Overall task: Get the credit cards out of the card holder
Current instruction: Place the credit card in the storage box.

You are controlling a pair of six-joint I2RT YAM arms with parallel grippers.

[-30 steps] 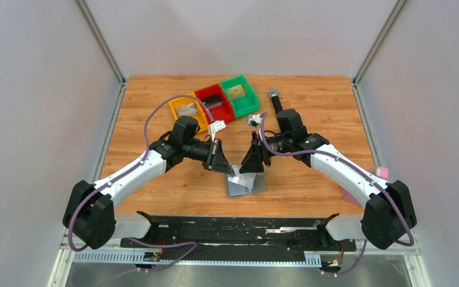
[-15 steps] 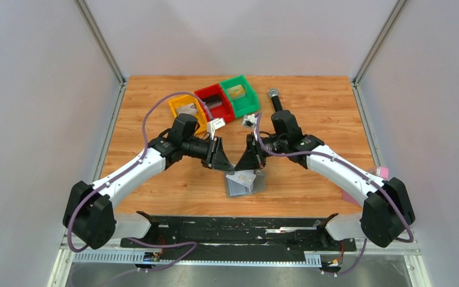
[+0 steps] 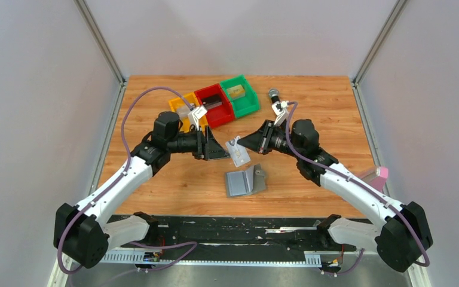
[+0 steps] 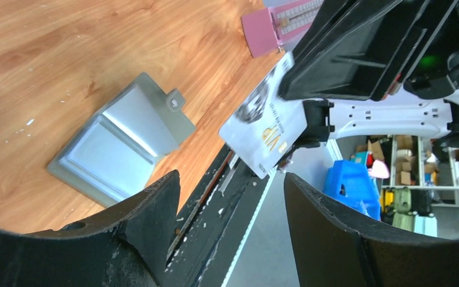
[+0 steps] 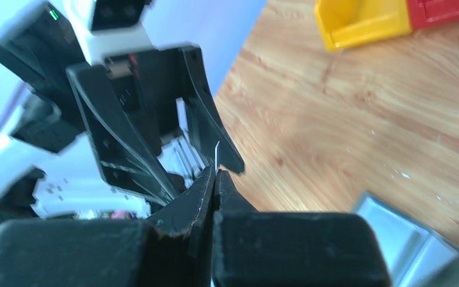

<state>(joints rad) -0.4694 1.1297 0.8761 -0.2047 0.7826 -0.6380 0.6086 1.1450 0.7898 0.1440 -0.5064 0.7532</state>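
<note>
The credit card sits crooked in my right gripper by a corner, so my left gripper needs to take its long edge [image 3: 233, 158] while my right gripper regrasps the short end.
The grey-blue card holder [image 3: 244, 182] lies open and flat on the wooden table [image 3: 311, 113], with no gripper touching it; it also shows in the left wrist view [image 4: 122, 146]. One whitish-silver credit card [image 3: 237, 150] hangs in the air above and behind it. My right gripper [image 3: 246, 144] is shut on that card, which shows edge-on in the right wrist view [image 5: 216, 154] above the pinched tips [image 5: 215, 178]. My left gripper [image 3: 221, 152] faces the card [image 4: 263, 128] from the left, open [image 4: 230, 188] and holding nothing. Other credit cards are not visible.
Yellow [image 3: 182, 109], red [image 3: 214, 104] and green [image 3: 239, 94] bins stand in a row at the back of the table. A black cylindrical object [image 3: 274, 95] lies right of the green bin. A pink item [image 3: 378, 174] sits at the table's right edge.
The right gripper shut on the card and lifted it up and back from the holder. The left gripper let go, opened and drew back to the left.
</note>
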